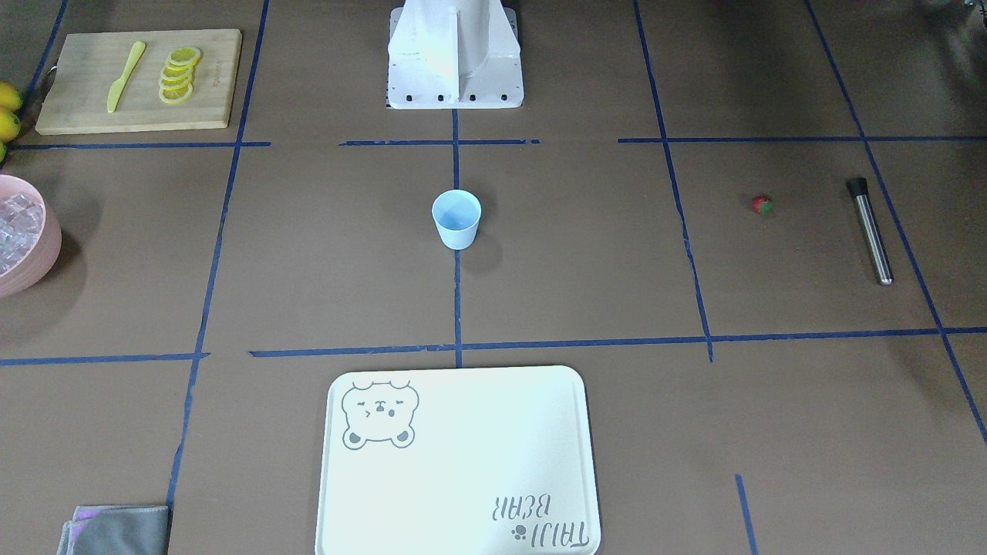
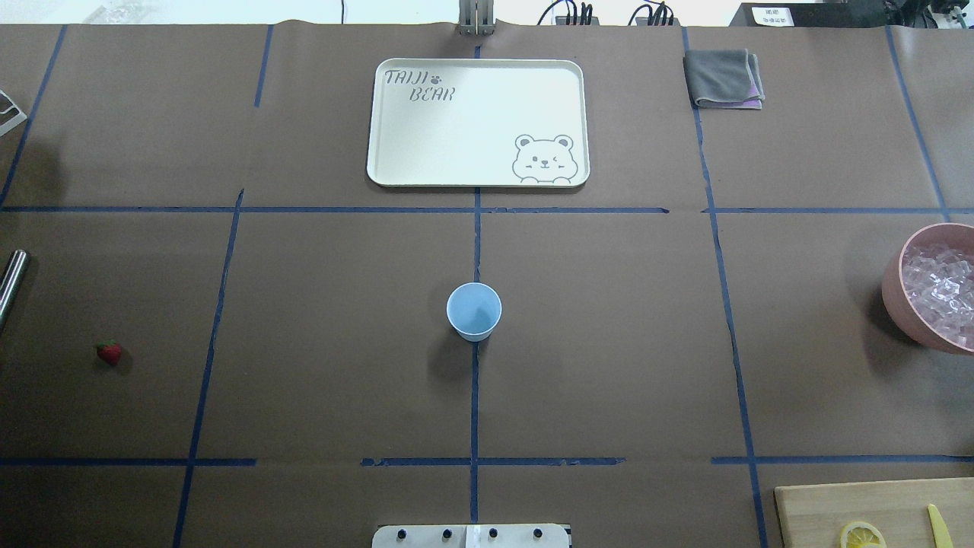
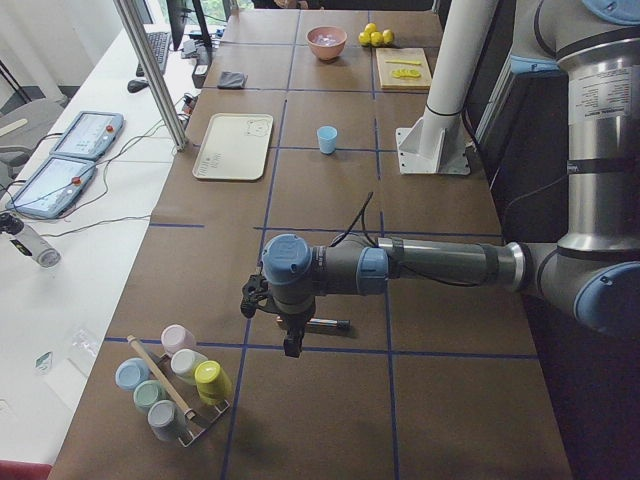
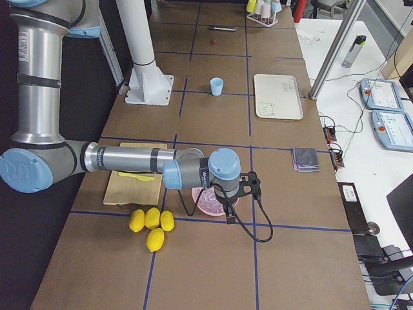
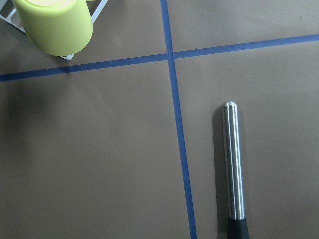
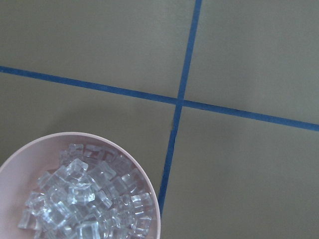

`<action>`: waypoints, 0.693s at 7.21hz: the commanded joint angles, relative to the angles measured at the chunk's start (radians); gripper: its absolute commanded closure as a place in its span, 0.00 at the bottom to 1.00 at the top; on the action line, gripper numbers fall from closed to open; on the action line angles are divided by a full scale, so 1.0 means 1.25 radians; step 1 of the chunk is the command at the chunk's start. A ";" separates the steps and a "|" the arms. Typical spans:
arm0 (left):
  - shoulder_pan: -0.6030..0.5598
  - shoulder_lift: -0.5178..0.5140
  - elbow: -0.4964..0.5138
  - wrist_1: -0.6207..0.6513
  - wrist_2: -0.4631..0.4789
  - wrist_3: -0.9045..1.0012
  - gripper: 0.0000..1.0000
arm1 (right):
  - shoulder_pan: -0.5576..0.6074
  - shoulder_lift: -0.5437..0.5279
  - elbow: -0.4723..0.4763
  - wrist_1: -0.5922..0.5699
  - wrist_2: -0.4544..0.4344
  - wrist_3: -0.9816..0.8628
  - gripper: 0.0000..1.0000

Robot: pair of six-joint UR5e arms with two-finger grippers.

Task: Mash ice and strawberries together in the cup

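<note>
Next, my right gripper goes down into the pink bowl and closes on an ice cube near the middle of the ice (image 1: 6, 239) (image 6: 82, 193).
The pale blue cup (image 1: 456, 219) (image 2: 473, 310) stands upright and looks empty at the table's middle. The red strawberry (image 1: 762, 204) (image 2: 109, 352) lies on the table on my left side. The ice (image 2: 940, 285) (image 6: 84, 199) fills a pink bowl (image 1: 48, 247) on my right side. A steel muddler (image 1: 871, 231) (image 5: 233, 164) lies beyond the strawberry. My left gripper (image 3: 290, 340) hangs above the muddler; my right gripper (image 4: 229, 213) hangs above the bowl. I cannot tell whether either is open or shut.
A cutting board (image 1: 139, 81) holds lemon slices and a yellow knife. A white bear tray (image 1: 459, 462) and a grey cloth (image 1: 116, 528) lie at the operators' side. Whole lemons (image 4: 151, 226) lie near the bowl. A rack of coloured cups (image 3: 175, 385) stands past the muddler.
</note>
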State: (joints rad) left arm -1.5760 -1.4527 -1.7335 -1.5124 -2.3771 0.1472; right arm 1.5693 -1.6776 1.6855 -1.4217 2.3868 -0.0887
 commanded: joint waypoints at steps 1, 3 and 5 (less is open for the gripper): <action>0.002 0.000 0.000 -0.003 -0.002 -0.001 0.00 | -0.076 0.020 0.004 0.029 0.007 0.078 0.01; 0.002 0.000 -0.001 -0.003 -0.003 0.000 0.00 | -0.149 0.009 -0.007 0.147 -0.012 0.264 0.01; 0.002 0.000 -0.001 -0.003 -0.003 0.000 0.00 | -0.174 0.006 -0.007 0.165 -0.034 0.368 0.03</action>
State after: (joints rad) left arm -1.5739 -1.4527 -1.7348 -1.5155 -2.3806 0.1466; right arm 1.3732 -1.6684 1.6775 -1.2338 2.3575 0.2871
